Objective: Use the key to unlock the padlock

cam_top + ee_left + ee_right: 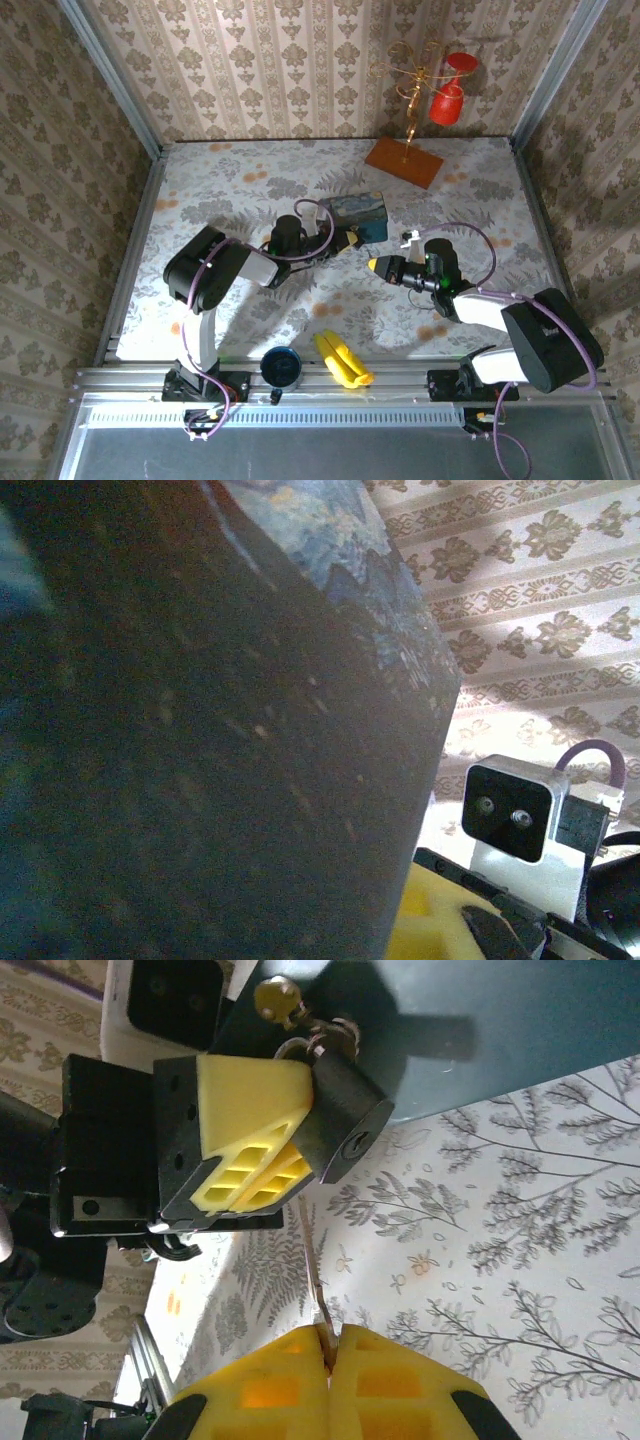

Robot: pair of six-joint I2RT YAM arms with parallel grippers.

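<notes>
The padlock slants in my left gripper, with its keyhole facing off the key's line. My left gripper will open and retake the padlock's body [342, 1100] from over the box.
In the right wrist view, the small dark padlock [345, 1110] with its silver shackle is pinched in my left gripper [255, 1150], keyhole facing the camera. It sits in front of the blue painting-printed box [520, 1020]. My right gripper [328, 1352] is shut on the thin key [318, 1290]. The blade points up at the padlock, and its tip ends just below and left of the keyhole, outside it. From above, the left gripper [352, 238] and right gripper [374, 265] nearly meet beside the box [360, 212]. The box's dark side [200, 730] looms close in the left wrist view.
A wooden stand [404, 160] with one red goblet hanging upside down is at the back. A blue mug [282, 366] and a yellow object [342, 360] lie by the near rail. Patterned walls close in the floral tabletop [230, 190] on three sides.
</notes>
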